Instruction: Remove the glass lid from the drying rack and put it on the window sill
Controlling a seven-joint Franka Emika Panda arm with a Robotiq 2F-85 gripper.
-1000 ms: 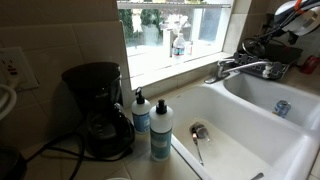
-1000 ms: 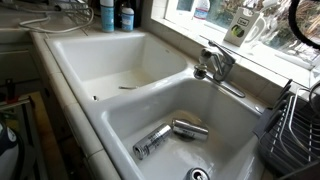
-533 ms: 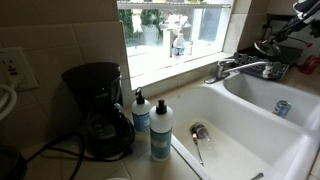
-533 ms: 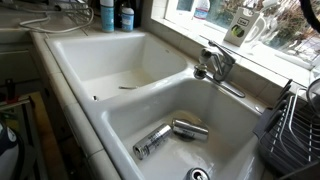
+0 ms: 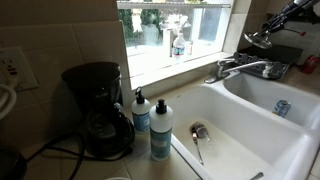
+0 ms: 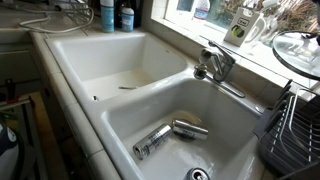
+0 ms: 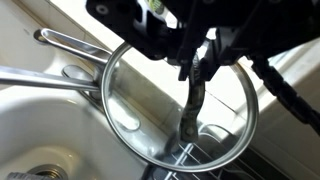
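The glass lid will go on the window sill (image 5: 196, 59) between the bottle and the faucet, where my gripper will let go of it.
My gripper (image 7: 197, 68) comes in from the top of the wrist view and is shut on the handle of the glass lid (image 7: 145, 100), a round clear disc with a thin silver metal rim. The lid hangs in the air, clear of the drying rack (image 7: 285, 165). In both exterior views the lid (image 6: 298, 50) lies nearly flat at the right edge, above the dark rack (image 6: 296, 125) and close to the sunlit window sill (image 6: 262, 62). The gripper (image 5: 283, 20) holds the lid (image 5: 262, 40) above the faucet end of the sill (image 5: 170, 62).
A chrome faucet (image 6: 215, 65) stands between sink and sill. The white double sink (image 6: 120, 100) holds metal cans (image 6: 170, 133). Bottles and jars (image 6: 238, 28) stand on the sill. A coffee maker (image 5: 97, 108) and two soap bottles (image 5: 160, 130) stand by the sink.
The lid has gone from a raised, tilted pose at the frame edge to a higher, nearly flat pose above the rack, nearer the window. The gripper stays shut on it.
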